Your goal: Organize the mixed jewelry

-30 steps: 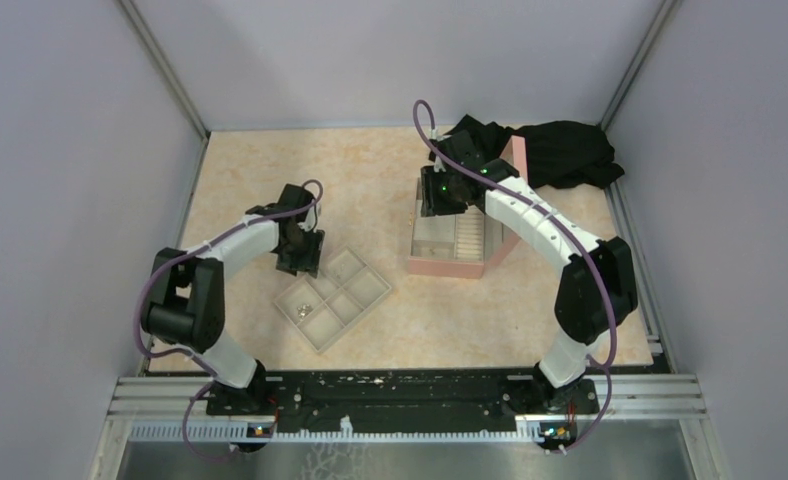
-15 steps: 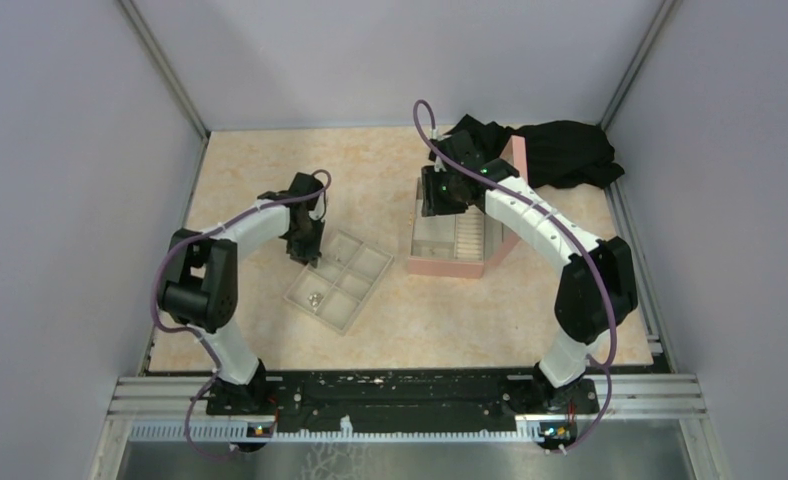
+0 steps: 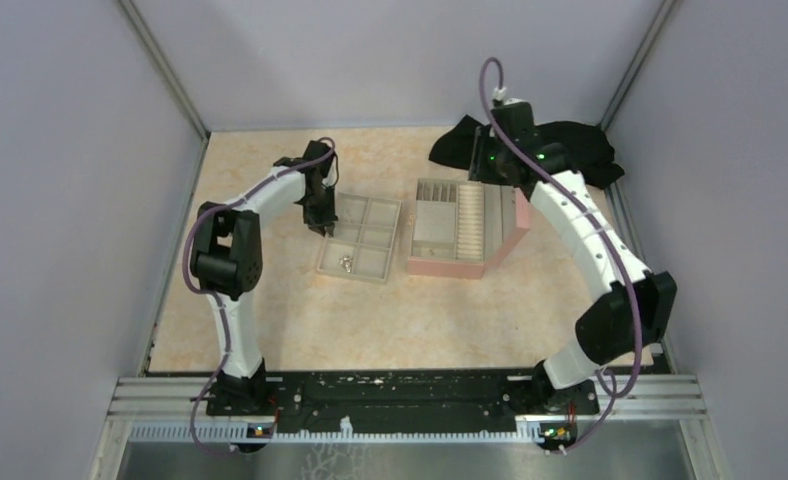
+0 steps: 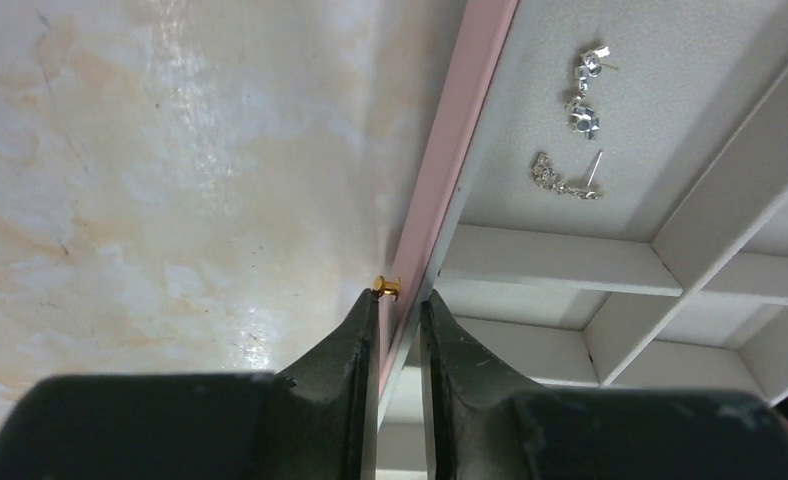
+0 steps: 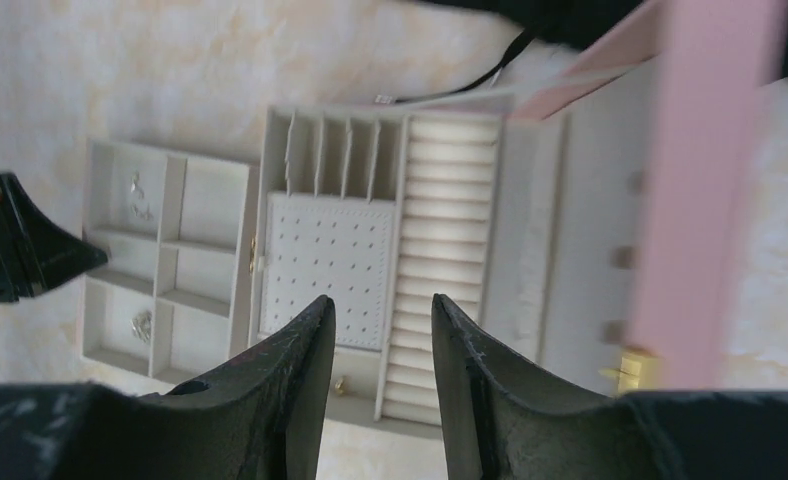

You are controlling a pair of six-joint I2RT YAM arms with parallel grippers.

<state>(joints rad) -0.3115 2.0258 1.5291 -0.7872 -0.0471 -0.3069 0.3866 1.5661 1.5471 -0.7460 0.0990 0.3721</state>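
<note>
Next, my left gripper closes, takes the tray's side squarely by the gold knob (image 4: 386,287) and straightens the tray, because the tray is slanting against the pink box.
The mixed jewelry is a few silvery pieces lying in the grey six-compartment tray (image 3: 375,262): a speck in the near-left compartment (image 3: 345,263), and earrings in the left wrist view (image 4: 567,183). In the right wrist view, pieces (image 5: 141,324) lie in two left compartments. My left gripper (image 3: 321,216) is closing on the tray's left wall (image 4: 440,190), beside a small gold knob (image 4: 386,287). The tray stands just left of the open pink box (image 3: 448,266). My right gripper (image 3: 482,165) hangs open and empty above the box's far side, jaws apart (image 5: 382,300).
The box's pink lid (image 3: 519,218) stands open on its right side (image 5: 710,180). A black cloth (image 3: 570,145) lies at the back right behind the box. Grey walls enclose the table on three sides. Bare tabletop (image 3: 270,300) lies left of and in front of the tray.
My left gripper has dragged the tray back and right towards the pink box. My right gripper has lifted off the box and moved back and right.
</note>
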